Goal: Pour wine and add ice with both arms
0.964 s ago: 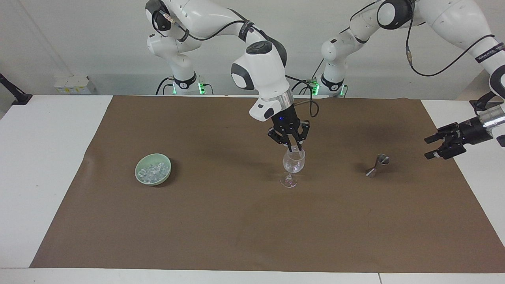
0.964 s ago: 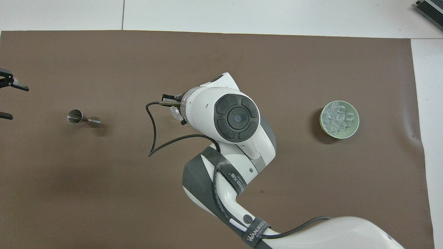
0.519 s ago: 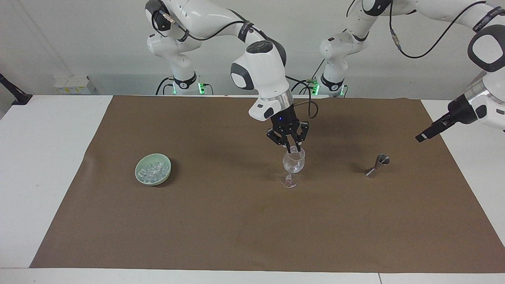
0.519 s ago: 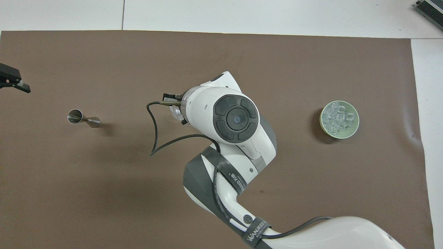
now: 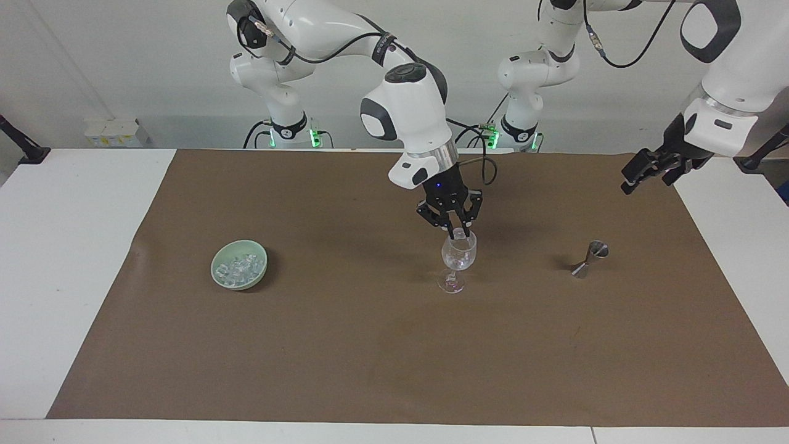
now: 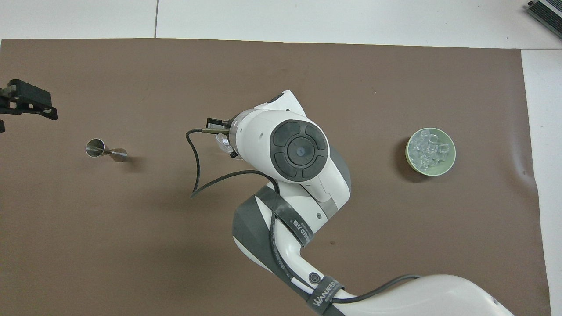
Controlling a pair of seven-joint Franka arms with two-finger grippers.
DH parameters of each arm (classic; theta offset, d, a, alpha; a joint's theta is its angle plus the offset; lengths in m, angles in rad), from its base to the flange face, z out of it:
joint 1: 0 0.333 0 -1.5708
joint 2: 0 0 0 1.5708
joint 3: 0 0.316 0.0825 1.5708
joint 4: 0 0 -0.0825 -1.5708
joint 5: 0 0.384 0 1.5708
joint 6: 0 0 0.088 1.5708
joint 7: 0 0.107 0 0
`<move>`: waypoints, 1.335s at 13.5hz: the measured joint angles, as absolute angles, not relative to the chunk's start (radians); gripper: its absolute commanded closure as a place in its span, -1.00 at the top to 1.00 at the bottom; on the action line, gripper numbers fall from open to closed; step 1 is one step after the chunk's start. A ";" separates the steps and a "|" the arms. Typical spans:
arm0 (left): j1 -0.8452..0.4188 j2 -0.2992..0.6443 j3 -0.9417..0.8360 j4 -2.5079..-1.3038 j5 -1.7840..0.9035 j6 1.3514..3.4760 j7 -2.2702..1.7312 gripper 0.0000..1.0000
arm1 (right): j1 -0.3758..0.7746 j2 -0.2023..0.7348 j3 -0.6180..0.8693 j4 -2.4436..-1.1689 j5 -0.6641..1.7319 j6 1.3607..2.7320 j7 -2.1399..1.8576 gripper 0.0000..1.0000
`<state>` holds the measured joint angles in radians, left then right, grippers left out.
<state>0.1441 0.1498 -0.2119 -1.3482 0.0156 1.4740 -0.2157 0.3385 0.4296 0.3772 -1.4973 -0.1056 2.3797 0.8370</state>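
Observation:
Next, my right gripper releases the ice cube that it holds so that it lands inside the bowl of the clear stemmed wine glass (image 6: 233, 139).
A clear stemmed wine glass (image 5: 459, 258) stands on the brown mat (image 5: 370, 345) mid-table, with something small and clear in its bowl. My right gripper (image 5: 459, 233) hangs tips-down right at the glass's rim. In the overhead view the right wrist covers the glass, and only an edge of it (image 6: 223, 142) shows. The ice (image 5: 237, 266) is a heap of clear cubes in a pale green bowl (image 5: 214, 271) toward the right arm's end, seen from above as ice (image 6: 428, 150) in the bowl (image 6: 452, 159). My left gripper (image 5: 650, 176) is open and empty, raised over the mat's edge at the left arm's end.
A small metal jigger (image 5: 590, 259) sits on the mat between the glass and the left arm's end, also seen from above (image 6: 105, 150). White table (image 5: 74, 259) surrounds the mat. No bottle shows.
The left arm has swung up and further in over the mat's edge. The right gripper has stayed at the glass's rim.

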 measured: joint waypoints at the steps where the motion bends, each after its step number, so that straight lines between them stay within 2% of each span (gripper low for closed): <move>1: 0.127 0.150 -0.212 -1.349 0.030 1.474 -0.206 1.00 | 0.339 0.430 0.377 -1.497 -0.106 2.380 0.837 -0.36; 6: 0.106 0.147 -0.210 -1.349 0.064 1.475 -0.139 1.00 | 0.339 0.430 0.377 -1.497 -0.106 2.380 0.837 -0.36; 9: 0.106 0.108 -0.210 -1.372 0.064 1.475 -0.135 1.00 | 0.335 0.428 0.375 -1.494 -0.107 2.378 0.837 -0.33; 10: 0.106 0.090 -0.210 -1.388 0.064 1.475 -0.133 1.00 | 0.330 0.422 0.372 -1.493 -0.108 2.371 0.837 -0.17; 12: 0.107 0.058 -0.209 -1.423 0.064 1.475 -0.132 1.00 | 0.307 0.392 0.371 -1.494 -0.113 2.313 0.834 -0.08; 14: 0.108 0.036 -0.208 -1.463 0.064 1.476 -0.132 1.00 | 0.269 0.331 0.371 -1.495 -0.117 2.189 0.795 0.28; 15: 0.109 0.028 -0.208 -1.481 0.064 1.477 -0.130 1.00 | 0.246 0.294 0.371 -1.496 -0.117 2.118 0.765 0.77; 16: 0.112 0.022 -0.207 -1.497 0.064 1.479 -0.124 1.00 | 0.225 0.261 0.371 -1.497 -0.117 2.057 0.734 1.00; 18: 0.118 0.009 -0.203 -1.525 0.064 1.486 -0.113 1.00 | 0.175 0.200 0.370 -1.499 -0.117 1.943 0.658 1.00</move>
<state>0.1179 0.0087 -0.2035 -1.5250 0.0645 1.4863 -0.1132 0.1747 0.1996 0.3705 -1.4993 -0.1173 1.9432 0.6577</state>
